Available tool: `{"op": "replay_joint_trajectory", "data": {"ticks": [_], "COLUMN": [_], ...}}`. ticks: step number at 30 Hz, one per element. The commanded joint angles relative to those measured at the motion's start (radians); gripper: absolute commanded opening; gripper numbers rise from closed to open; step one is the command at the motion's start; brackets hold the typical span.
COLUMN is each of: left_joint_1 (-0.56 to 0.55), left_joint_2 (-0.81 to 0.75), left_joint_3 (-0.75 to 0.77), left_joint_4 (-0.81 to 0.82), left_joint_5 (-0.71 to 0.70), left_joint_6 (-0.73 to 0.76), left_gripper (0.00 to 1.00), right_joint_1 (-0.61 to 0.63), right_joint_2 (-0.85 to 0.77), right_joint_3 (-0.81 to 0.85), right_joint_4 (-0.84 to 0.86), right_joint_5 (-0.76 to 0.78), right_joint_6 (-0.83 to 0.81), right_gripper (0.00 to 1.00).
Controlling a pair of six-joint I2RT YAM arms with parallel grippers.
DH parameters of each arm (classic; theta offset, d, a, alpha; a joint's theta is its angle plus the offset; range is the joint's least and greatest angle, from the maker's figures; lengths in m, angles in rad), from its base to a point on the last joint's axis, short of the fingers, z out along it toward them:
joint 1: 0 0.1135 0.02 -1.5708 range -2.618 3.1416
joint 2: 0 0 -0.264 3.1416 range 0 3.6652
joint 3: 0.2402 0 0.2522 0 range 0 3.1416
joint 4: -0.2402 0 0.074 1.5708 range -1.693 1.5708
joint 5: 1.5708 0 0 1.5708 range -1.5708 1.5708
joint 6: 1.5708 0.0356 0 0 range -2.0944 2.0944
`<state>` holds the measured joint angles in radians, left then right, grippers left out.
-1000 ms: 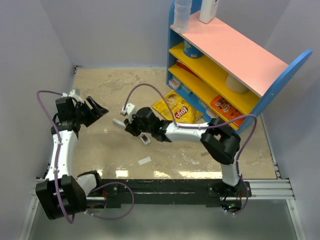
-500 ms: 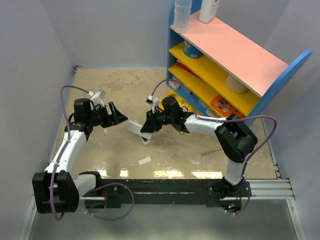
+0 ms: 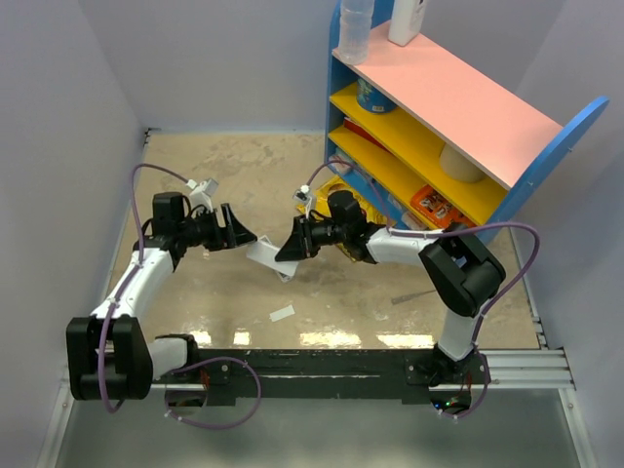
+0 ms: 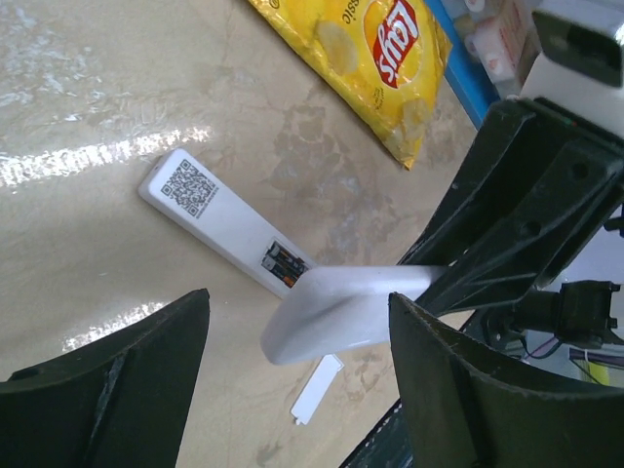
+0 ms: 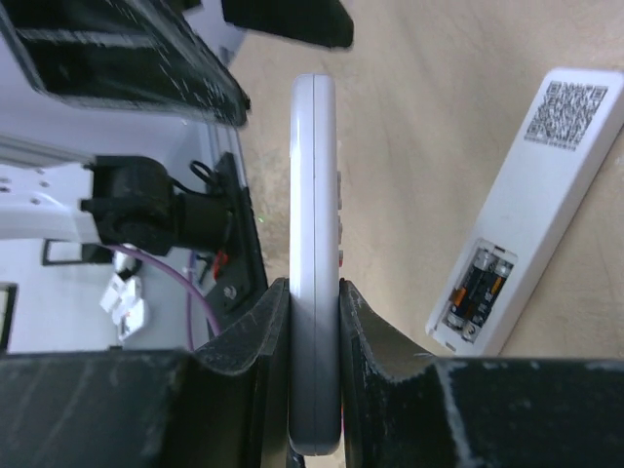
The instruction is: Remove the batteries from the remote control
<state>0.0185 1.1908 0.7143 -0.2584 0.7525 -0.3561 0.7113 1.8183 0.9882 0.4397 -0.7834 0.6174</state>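
Next, my right gripper puts the remote control down on the table [image 3: 307,271] beside the narrower white bar.
My right gripper [image 3: 291,246] is shut on the remote control [image 3: 263,255], a white flat handset held above the table. In the right wrist view the remote control [image 5: 314,195] stands edge-on between the fingers [image 5: 244,341], small buttons on its right face. My left gripper [image 3: 244,234] is open; in the left wrist view the remote's free end [image 4: 341,307] lies between the spread fingers [image 4: 458,390], not touched. The remote's batteries are hidden. A narrower white bar [image 4: 210,210] lies on the table under it, with two black-and-orange cells [image 5: 478,283] in its open compartment.
A yellow chip bag [image 3: 346,216] lies behind the right gripper. A blue, yellow and pink shelf [image 3: 439,117] stands at the back right. A small white cover [image 3: 282,314] lies near the front edge and a thin grey stick [image 3: 414,294] lies to the right.
My right gripper has lifted the remote off the table and drawn back to the right. My left arm has swung in, its open gripper now at the remote's free end.
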Motion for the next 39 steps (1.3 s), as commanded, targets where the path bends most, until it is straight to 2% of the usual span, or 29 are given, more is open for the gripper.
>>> {"op": "replay_joint_trajectory", "data": {"ticks": [1,15,20,21,23,24,27,31,39], "left_joint_1": [-0.009,-0.009,-0.009,-0.009,-0.035,-0.034,-0.035,-0.035,-0.032], "left_joint_2": [0.016,0.058,0.076,0.081,0.090,0.099,0.110,0.112,0.125], "left_joint_3": [-0.010,-0.018,-0.012,-0.010,-0.006,-0.003,0.004,0.008,0.039], "left_joint_4": [0.048,0.114,0.120,0.125,0.133,0.131,0.128,0.122,0.104], "left_joint_5": [0.073,0.113,0.119,0.120,0.126,0.131,0.136,0.134,0.054], "left_joint_6": [0.020,-0.014,-0.017,-0.020,-0.023,-0.023,-0.024,-0.026,-0.055], "left_gripper": [0.78,0.73,0.64,0.61,0.48,0.37,0.22,0.10,0.00], "right_joint_1": [-0.032,-0.055,-0.055,-0.055,-0.056,-0.056,-0.058,-0.065,-0.093], "right_joint_2": [-0.013,0.004,0.016,0.021,0.024,0.026,0.024,0.027,0.032], "right_joint_3": [-0.025,-0.049,-0.056,-0.060,-0.068,-0.075,-0.086,-0.102,-0.135], "right_joint_4": [0.238,0.378,0.407,0.422,0.444,0.456,0.462,0.476,0.467], "right_joint_5": [-0.100,-0.122,-0.129,-0.134,-0.137,-0.137,-0.137,-0.137,-0.126], "right_joint_6": [0.151,0.252,0.278,0.285,0.297,0.306,0.308,0.315,0.314], "right_gripper": [0.00,0.00,0.00,0.00,0.00,0.00,0.00,0.00,0.00]}}
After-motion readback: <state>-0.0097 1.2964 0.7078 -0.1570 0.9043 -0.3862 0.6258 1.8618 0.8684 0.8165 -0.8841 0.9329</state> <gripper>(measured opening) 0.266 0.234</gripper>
